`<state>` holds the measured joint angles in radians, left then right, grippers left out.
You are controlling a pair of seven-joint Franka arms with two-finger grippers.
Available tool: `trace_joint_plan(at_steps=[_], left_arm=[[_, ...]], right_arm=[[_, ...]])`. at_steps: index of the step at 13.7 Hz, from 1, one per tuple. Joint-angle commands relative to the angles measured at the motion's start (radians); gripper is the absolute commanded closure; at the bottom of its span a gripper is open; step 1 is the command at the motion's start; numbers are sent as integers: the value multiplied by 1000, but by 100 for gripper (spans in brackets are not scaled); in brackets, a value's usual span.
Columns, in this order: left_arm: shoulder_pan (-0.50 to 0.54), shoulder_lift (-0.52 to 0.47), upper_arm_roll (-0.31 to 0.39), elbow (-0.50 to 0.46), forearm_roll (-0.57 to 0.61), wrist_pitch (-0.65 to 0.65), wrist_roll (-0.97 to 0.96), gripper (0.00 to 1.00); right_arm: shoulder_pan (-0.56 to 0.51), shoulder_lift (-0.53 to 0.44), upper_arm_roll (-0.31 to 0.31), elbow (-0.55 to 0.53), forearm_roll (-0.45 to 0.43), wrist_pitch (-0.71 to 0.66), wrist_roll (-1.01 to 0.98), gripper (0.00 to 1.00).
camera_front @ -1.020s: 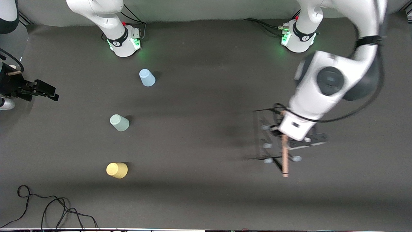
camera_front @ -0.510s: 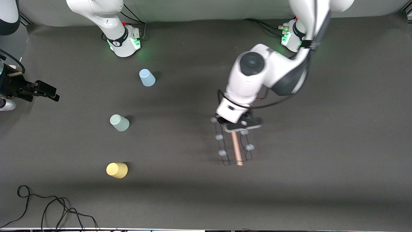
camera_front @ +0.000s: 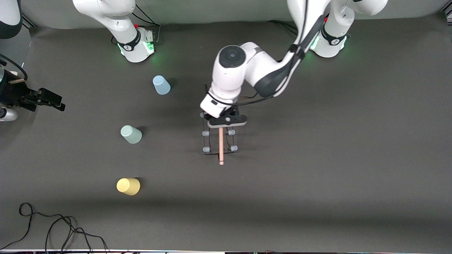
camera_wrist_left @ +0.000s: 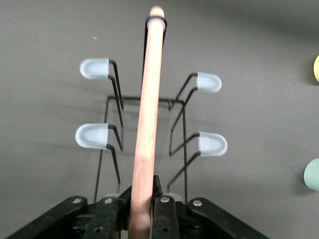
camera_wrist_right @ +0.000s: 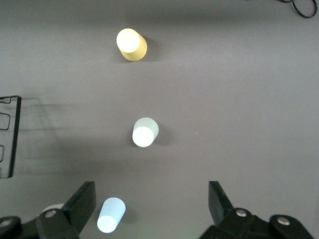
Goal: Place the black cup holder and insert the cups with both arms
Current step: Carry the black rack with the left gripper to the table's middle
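Observation:
The robot's left gripper will release the black cup holder, now held over the table's middle, on the dark mat [camera_front: 200, 137] [camera_wrist_left: 167, 177] across from the mint green cup.
My left gripper [camera_front: 226, 121] is shut on the wooden rod of the black cup holder [camera_front: 221, 148] and holds it over the middle of the table. In the left wrist view the rod [camera_wrist_left: 147, 114] runs out from between the shut fingers [camera_wrist_left: 169, 209], with pale-tipped pegs on both sides. The light blue cup [camera_front: 161, 85], the mint green cup [camera_front: 131, 134] and the yellow cup [camera_front: 128, 186] stand upside down in a row toward the right arm's end. My right gripper [camera_front: 53, 102] waits open and empty beyond that row, at the table's edge, well to the left of the blue cup [camera_wrist_right: 111, 215].
A black cable [camera_front: 53, 225] lies coiled near the front corner at the right arm's end. The two arm bases [camera_front: 136, 44] [camera_front: 328, 42] stand at the back edge. The dark mat [camera_front: 335, 176] covers the table.
My left arm has carried the cup holder from the left arm's end of the table to the middle. The cups and my right arm have not moved.

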<state>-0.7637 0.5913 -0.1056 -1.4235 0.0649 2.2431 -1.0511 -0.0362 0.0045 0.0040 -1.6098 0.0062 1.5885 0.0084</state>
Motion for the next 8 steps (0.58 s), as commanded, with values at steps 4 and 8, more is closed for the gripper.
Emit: trace_joint_plan(at_steps=[4, 8], left_arm=[[-106, 107, 26, 75, 93, 70, -121, 100], [-124, 105, 26, 75, 110, 110, -155, 100]], right_arm=[[6, -15, -6, -18, -2, 11, 2, 0], [6, -17, -7, -18, 1, 11, 2, 0]])
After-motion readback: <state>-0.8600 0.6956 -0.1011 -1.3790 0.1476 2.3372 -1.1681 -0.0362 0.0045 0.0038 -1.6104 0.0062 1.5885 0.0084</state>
